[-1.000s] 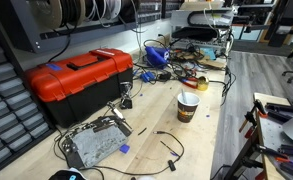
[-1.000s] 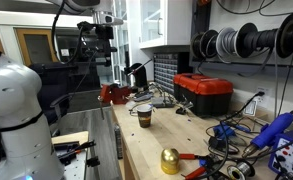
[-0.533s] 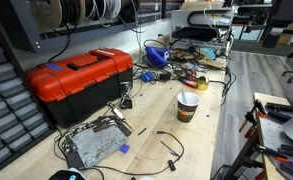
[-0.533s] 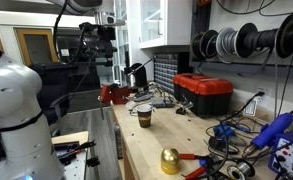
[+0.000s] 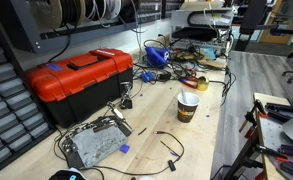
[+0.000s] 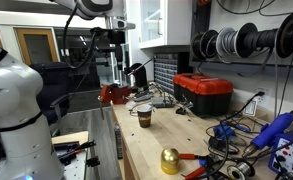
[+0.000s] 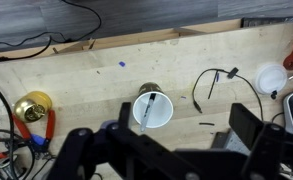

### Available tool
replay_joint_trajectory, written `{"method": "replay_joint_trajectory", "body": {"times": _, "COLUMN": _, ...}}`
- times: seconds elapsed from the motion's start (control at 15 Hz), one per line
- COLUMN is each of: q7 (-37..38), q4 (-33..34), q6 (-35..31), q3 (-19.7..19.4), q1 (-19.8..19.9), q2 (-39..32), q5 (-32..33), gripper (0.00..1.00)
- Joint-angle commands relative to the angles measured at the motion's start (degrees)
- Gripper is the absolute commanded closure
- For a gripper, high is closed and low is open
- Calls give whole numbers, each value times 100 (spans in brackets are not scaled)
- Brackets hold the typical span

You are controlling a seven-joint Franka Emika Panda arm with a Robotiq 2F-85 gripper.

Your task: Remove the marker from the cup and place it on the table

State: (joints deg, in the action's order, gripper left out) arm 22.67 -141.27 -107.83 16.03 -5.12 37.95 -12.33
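Observation:
The marker's pale upper end point(image 5: 180, 93) point(image 7: 144, 128) sticks out over the paper cup's rim, and my gripper needs to go there next and close on it.
The paper cup point(image 7: 153, 108) stands upright on the pale wood table point(image 7: 96, 70), with its white inside facing the wrist camera. The slim marker point(image 7: 146, 107) leans inside it. My gripper point(image 7: 164, 142) is open and empty, high above the table, and the cup lies between its two dark fingers in the wrist view. In both exterior views the cup point(image 5: 188, 106) point(image 6: 143, 115) stands alone on the table point(image 5: 204, 140) point(image 6: 146, 148). A bit of the grey marker shows at its rim point(image 5: 192, 96). The gripper point(image 6: 120, 64) hangs well above and behind the cup.
A red toolbox point(image 5: 81, 80) point(image 6: 204, 92) stands beside the cup. A grey metal box point(image 5: 94, 145), black cables point(image 5: 166, 140) point(image 7: 214, 80) and a gold bell-shaped thing point(image 6: 170, 160) point(image 7: 31, 105) lie around. Tools and cable clutter fill the table's far end point(image 5: 181, 60).
The arm has shifted sideways toward the table, carrying the gripper closer over the cup. The cup and marker have not moved.

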Motion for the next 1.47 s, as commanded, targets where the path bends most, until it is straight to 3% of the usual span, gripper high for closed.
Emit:
{"method": "replay_joint_trajectory", "body": {"times": 0.0, "q7": -142, "q4": 98, "q6": -312, "q3": -155, "q1": 71, "q2": -393, "q5": 168, "gripper": 0}}
{"method": "replay_joint_trajectory", "body": {"times": 0.47, "q7": -298, "q4": 53, "q6": -976, "q3": -335, "q1": 116, "q2": -1126, "q5": 494, "gripper": 0}}
{"method": "replay_joint_trajectory", "body": {"times": 1.0, "q7": -186, "q4": 10, "q6": -855, "q3": -335, "q1": 8, "q2": -1038, "q5": 400, "gripper": 0}}
{"method": "replay_joint_trajectory", "body": {"times": 1.4, "q7": -289, "q4": -111, "q6": -1292, "q3": -387, "q1": 80, "q2": -1348, "q5": 477, "gripper": 0}}
